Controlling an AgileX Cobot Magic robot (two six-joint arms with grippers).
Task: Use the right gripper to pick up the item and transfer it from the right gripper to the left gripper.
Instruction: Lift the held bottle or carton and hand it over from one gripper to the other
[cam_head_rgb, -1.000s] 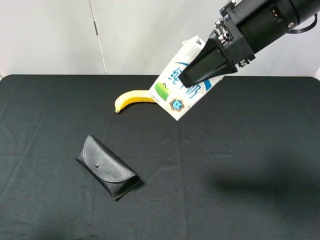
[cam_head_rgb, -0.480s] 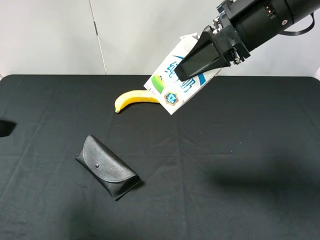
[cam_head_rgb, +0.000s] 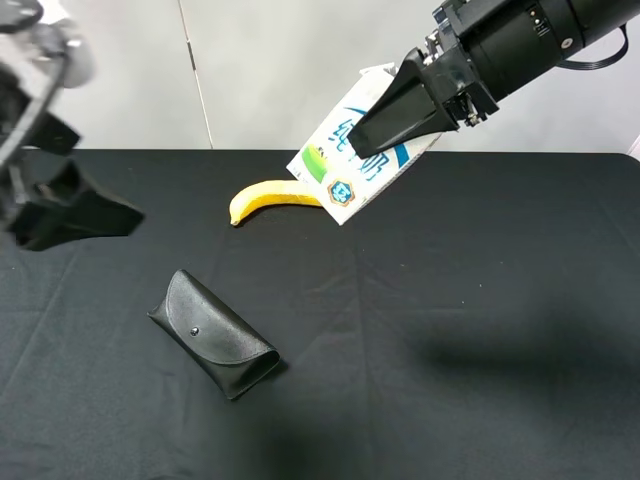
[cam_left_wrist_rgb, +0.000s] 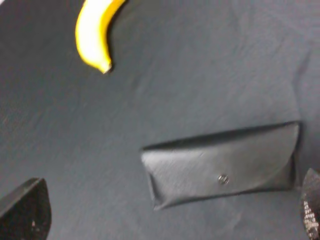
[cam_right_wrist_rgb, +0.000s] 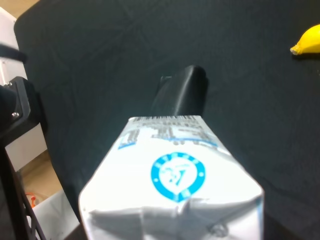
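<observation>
The milk carton's lower end (cam_head_rgb: 326, 177) by the green patch, below my right gripper's fingers, is next for my left gripper to go to and close on.
The milk carton (cam_head_rgb: 345, 165), white with blue characters and a green patch, hangs tilted in the air above the back of the table. My right gripper (cam_head_rgb: 385, 125) is shut on its upper part, and the carton fills the lower middle of the right wrist view (cam_right_wrist_rgb: 175, 175). My left gripper (cam_head_rgb: 75, 210) is blurred at the far left, above the table and well apart from the carton. Its fingertips (cam_left_wrist_rgb: 25, 212) stand wide apart at the edges of the left wrist view, open and empty.
A yellow banana (cam_head_rgb: 265, 198) lies at the back of the black table (cam_head_rgb: 480, 330), just below the carton; it also shows in the left wrist view (cam_left_wrist_rgb: 95, 35). A black snap-button glasses case (cam_head_rgb: 213, 335) lies front left, under the left gripper's view (cam_left_wrist_rgb: 222, 162).
The left arm has come into view at the left edge and risen. The right gripper has carried the carton slightly up and to the left.
</observation>
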